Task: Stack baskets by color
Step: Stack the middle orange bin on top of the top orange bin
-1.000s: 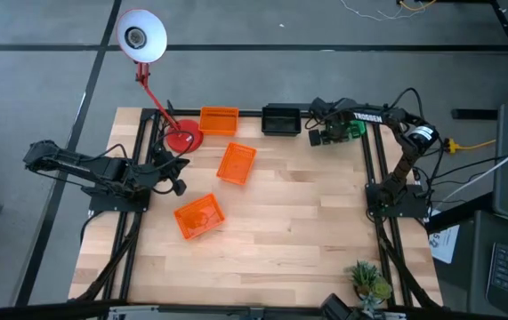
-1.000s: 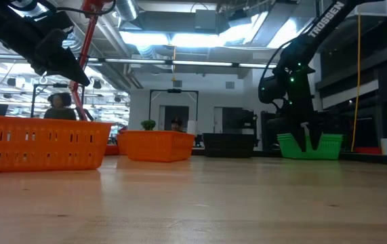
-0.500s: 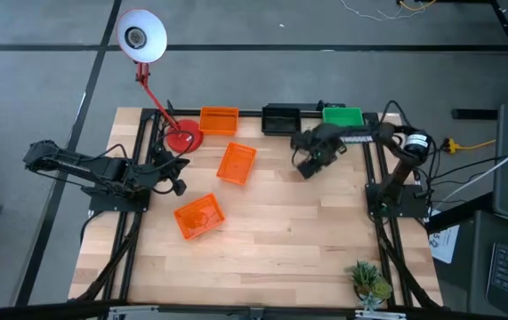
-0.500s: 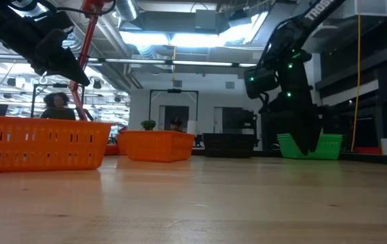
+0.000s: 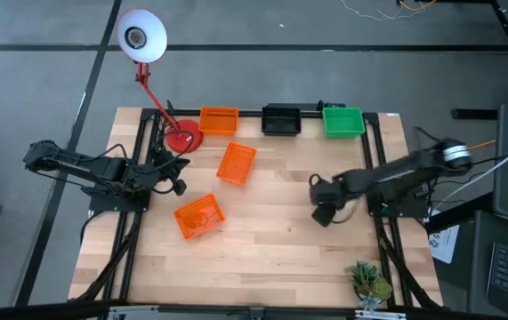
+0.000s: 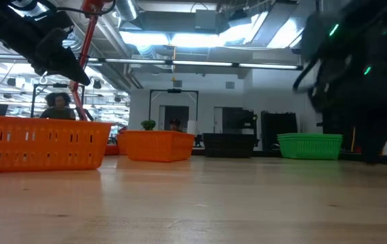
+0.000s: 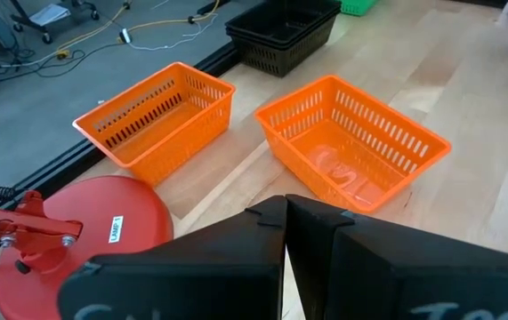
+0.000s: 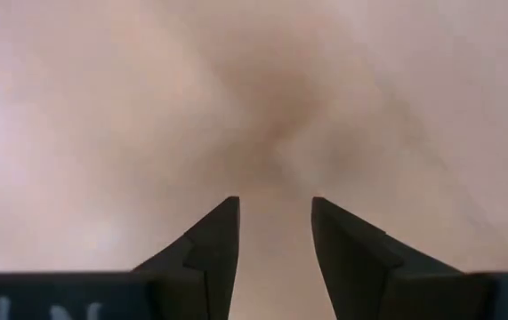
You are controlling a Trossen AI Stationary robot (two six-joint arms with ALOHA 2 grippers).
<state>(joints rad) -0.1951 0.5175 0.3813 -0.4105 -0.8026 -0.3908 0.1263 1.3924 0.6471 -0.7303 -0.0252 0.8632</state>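
My left gripper will grab the middle orange basket next at the rim of its long side (image 5: 224,160) (image 7: 302,164) that faces the red lamp.
Three orange baskets stand on the table on their bottoms: one at the far edge (image 5: 219,120), one tilted askew mid-table (image 5: 236,164), one nearer the left (image 5: 199,216). A black basket (image 5: 281,119) and a green basket (image 5: 342,121) sit along the far edge. My left gripper (image 5: 178,180) hovers shut at the table's left side, to the left of the two nearer orange baskets (image 7: 351,147). My right gripper (image 5: 323,206) points down over bare wood right of centre, open (image 8: 274,240), with nothing between its fingers.
A desk lamp with a red base (image 5: 182,139) stands at the far left corner, beside the far orange basket (image 7: 160,111). A small potted plant (image 5: 369,281) sits at the near right corner. Bare wood (image 5: 271,240) fills the near half.
My right gripper has swung from the green basket at the far right corner toward the table's near edge, rolling as it went, and now hangs over bare wood. It stayed open. The green basket has kept its place at the far edge.
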